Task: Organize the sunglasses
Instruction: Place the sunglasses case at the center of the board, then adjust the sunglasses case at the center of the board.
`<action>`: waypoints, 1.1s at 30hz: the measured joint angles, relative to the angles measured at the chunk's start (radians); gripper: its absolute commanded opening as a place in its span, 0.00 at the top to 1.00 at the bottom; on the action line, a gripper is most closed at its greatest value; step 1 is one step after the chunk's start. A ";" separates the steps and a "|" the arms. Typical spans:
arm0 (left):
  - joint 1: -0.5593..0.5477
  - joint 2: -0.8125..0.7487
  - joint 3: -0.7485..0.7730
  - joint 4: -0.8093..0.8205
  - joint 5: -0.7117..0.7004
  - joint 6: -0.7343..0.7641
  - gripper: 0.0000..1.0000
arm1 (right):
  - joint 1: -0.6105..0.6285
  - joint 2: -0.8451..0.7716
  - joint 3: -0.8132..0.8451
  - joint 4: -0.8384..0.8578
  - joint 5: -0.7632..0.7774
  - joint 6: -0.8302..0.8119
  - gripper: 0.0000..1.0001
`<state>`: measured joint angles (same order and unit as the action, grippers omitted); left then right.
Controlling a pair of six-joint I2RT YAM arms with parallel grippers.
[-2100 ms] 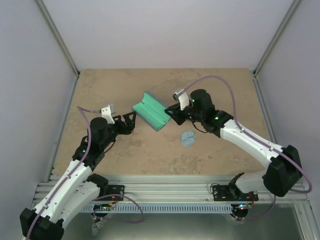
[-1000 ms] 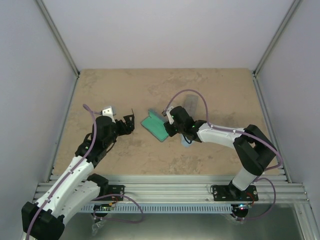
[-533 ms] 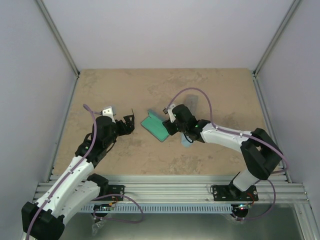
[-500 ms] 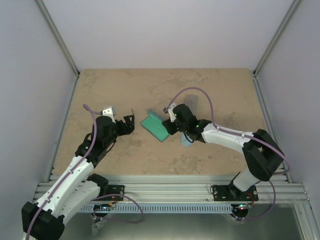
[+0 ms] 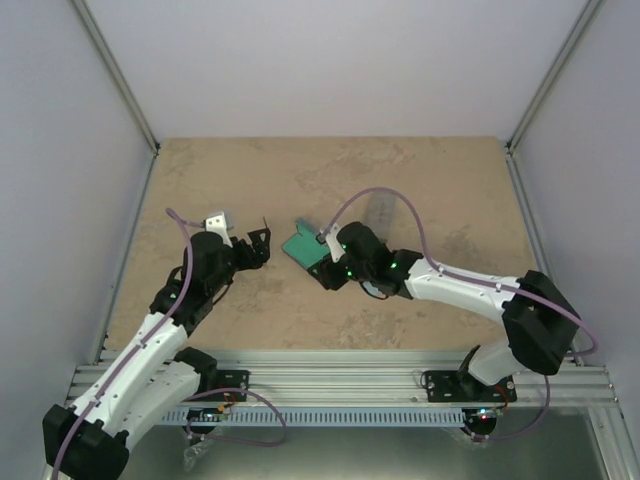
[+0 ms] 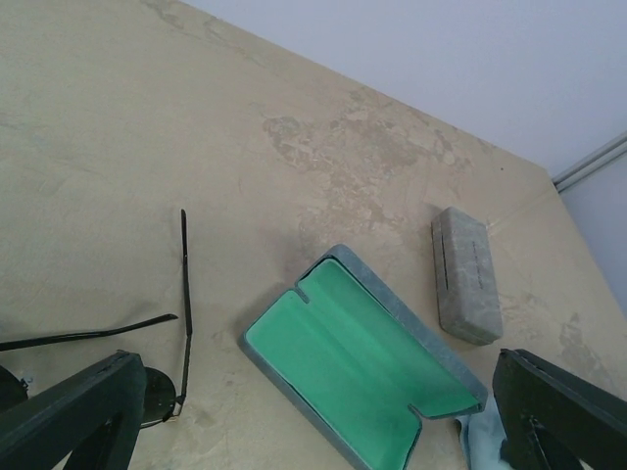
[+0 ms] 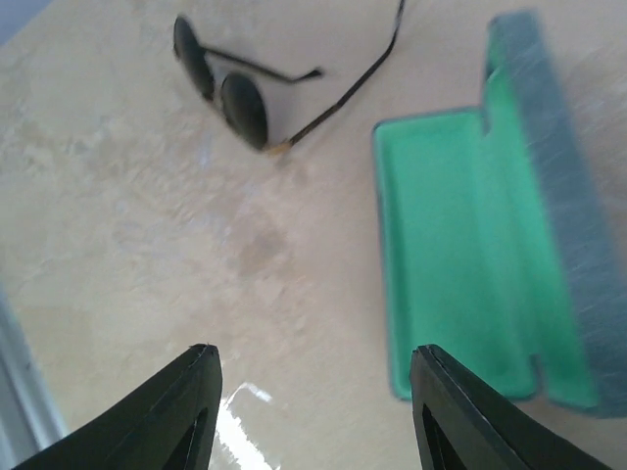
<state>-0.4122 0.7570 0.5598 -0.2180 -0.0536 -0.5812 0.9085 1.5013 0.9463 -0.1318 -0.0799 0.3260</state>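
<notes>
The open case, still lying at an angle, is the next thing my right gripper should go to and turn straight, as it's too early to close on the light blue cloth [image 5: 368, 287].
The sunglasses [image 7: 235, 93], with black oval lenses and thin dark arms spread open, lie on the table left of an open blue-grey case with green lining [image 7: 460, 255]. In the left wrist view one arm of the sunglasses [image 6: 184, 294] and a lens show just left of the open case [image 6: 362, 377]. My left gripper [image 6: 315, 364] is open left of the case, by the sunglasses, holding nothing. My right gripper [image 7: 315, 354] is open over bare table just beside the case's corner, also holding nothing. From above, the right gripper [image 5: 325, 272] sits at the near end of the open case [image 5: 303, 247].
A closed grey case [image 6: 466, 274] lies beyond the open one, also the closed grey case [image 5: 380, 208] from above. A light blue cloth [image 6: 480, 441] pokes out at the open case's right end. Walls enclose the table on three sides.
The right gripper has opened and its arm has slid left and nearer along the case, which now lies flat on the table. The left arm has stayed where it was.
</notes>
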 measured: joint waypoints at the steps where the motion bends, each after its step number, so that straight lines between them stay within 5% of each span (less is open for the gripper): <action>1: 0.000 0.002 0.000 0.002 0.003 0.001 0.00 | 0.014 0.005 -0.006 -0.006 -0.007 0.011 0.47; 18: 0.000 0.072 -0.010 0.017 0.002 -0.001 0.01 | 0.057 0.241 0.007 -0.175 0.117 0.255 0.45; 33: 0.000 0.087 -0.010 0.022 0.001 0.002 0.01 | 0.050 0.398 0.207 -0.294 0.311 0.286 0.56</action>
<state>-0.4122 0.8440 0.5495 -0.1959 -0.0525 -0.5793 0.9585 1.8996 1.1530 -0.4255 0.2310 0.6117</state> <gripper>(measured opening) 0.995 0.453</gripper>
